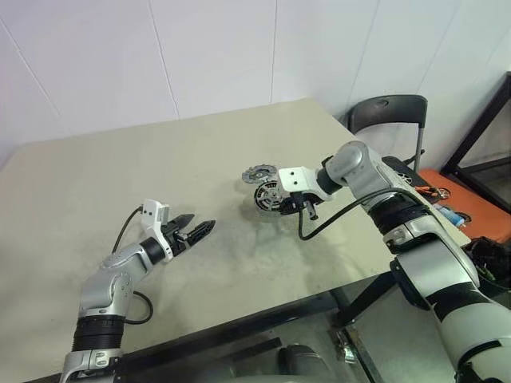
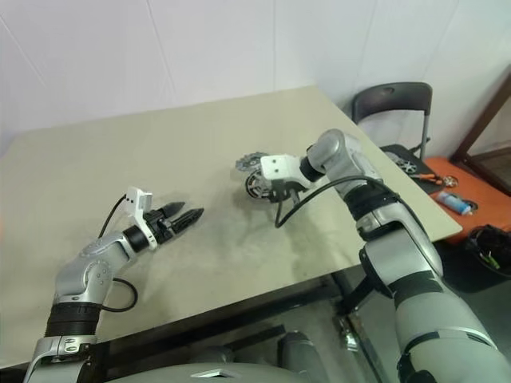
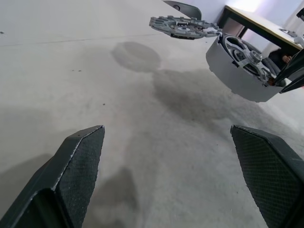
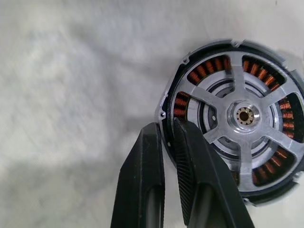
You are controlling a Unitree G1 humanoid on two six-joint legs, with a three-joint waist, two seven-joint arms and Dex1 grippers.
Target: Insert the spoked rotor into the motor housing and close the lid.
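Observation:
The robot's right gripper will release the motor housing on the beige table just off the left gripper's fingertips (image 1: 240, 236). The housing is held tilted above the table now.
My right gripper (image 4: 166, 124) is shut on the rim of the motor housing (image 4: 237, 118), one finger outside the wall and one on its face. The housing (image 1: 269, 197) is a round silver cup with copper windings behind broad spokes. It is held tilted above the beige table (image 1: 120, 175). The spoked rotor (image 1: 259, 173), a flat grey wheel with a notched rim, sits at the housing's far upper edge. That rotor (image 3: 183, 26) is off the table and casts a shadow below. My left gripper (image 1: 200, 225) is open and empty, low over the table, left of the housing. The lid is out of view.
A black chair (image 1: 387, 112) stands beyond the table's right corner. An orange surface (image 1: 451, 199) with small tools lies to the right of the table. The table's front edge (image 1: 263, 307) runs close below both arms. A white wall is behind.

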